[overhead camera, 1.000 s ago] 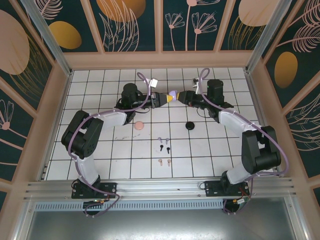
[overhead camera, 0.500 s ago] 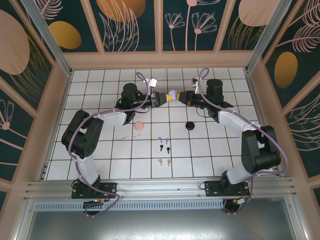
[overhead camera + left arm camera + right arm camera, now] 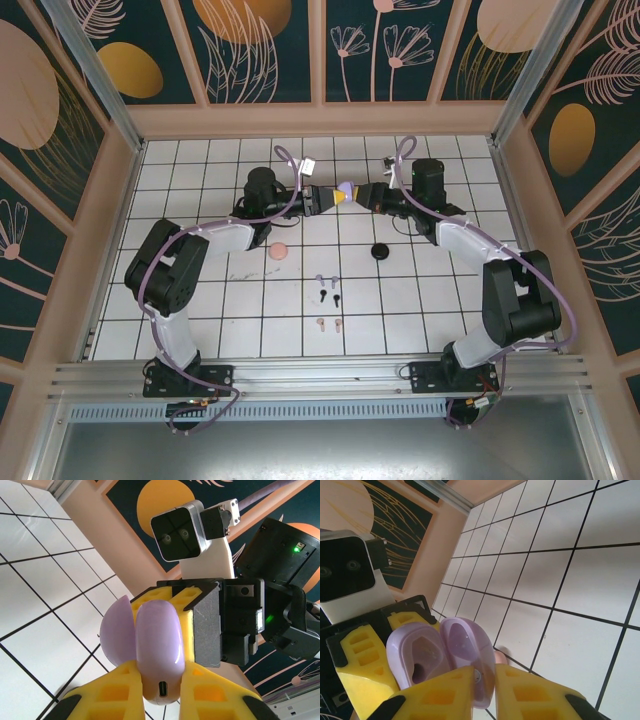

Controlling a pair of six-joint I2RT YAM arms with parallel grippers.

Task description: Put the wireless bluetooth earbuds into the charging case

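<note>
My left gripper needs to open, as it pinches the case's port end, have my right gripper turn the case, and then take the body (image 3: 160,639) by its base.
A lilac charging case (image 3: 347,189) hangs in the air over the back middle of the table, between both grippers. My left gripper (image 3: 162,682) is shut on the case's lower half (image 3: 157,640), charging port facing the camera. My right gripper (image 3: 485,680) is shut on the edge of the case's lid (image 3: 466,647), which stands open beside the body (image 3: 417,657); the sockets look empty. On the tiles in front lie the earbuds: a lilac pair (image 3: 326,278), a black pair (image 3: 330,297) and a pink pair (image 3: 329,323).
A round pink case (image 3: 279,250) lies on the tiles left of centre and a round black case (image 3: 379,251) right of centre. Both arms reach toward the back middle. Wooden walls (image 3: 320,118) close the table on three sides.
Both arms stay almost still with the case between them. The right gripper has edged slightly toward the left one.
</note>
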